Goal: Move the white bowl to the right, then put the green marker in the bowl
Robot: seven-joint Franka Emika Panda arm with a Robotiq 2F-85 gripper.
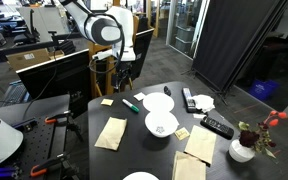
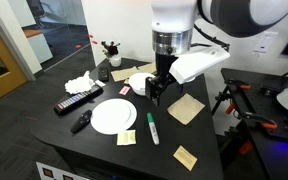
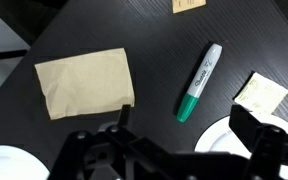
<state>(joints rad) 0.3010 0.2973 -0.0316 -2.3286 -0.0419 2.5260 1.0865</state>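
Observation:
Next, my gripper should go to the green marker's cap (image 1: 134,108) (image 3: 190,101), close to its white body, and grab it there.
The white bowl (image 1: 161,124) with a dark centre mark sits on the black table and is partly behind my gripper in an exterior view (image 2: 141,82). The green marker (image 2: 152,128) lies flat on the table, to the right of the plain white plate (image 2: 113,116). It also shows in the wrist view (image 3: 199,82), green cap toward me, and in an exterior view (image 1: 130,104). My gripper (image 2: 156,96) hangs open and empty well above the table between bowl and marker. Its fingers frame the bottom of the wrist view (image 3: 189,135). The bowl is hidden in the wrist view.
Brown napkins (image 2: 186,109) (image 3: 84,82) and yellow sticky notes (image 2: 127,137) (image 3: 259,93) lie round the marker. Two black remotes (image 2: 77,100) (image 2: 81,121) lie beside the plate. A flower vase (image 1: 246,145) stands at a table corner. Another white dish (image 1: 140,177) sits at the table edge.

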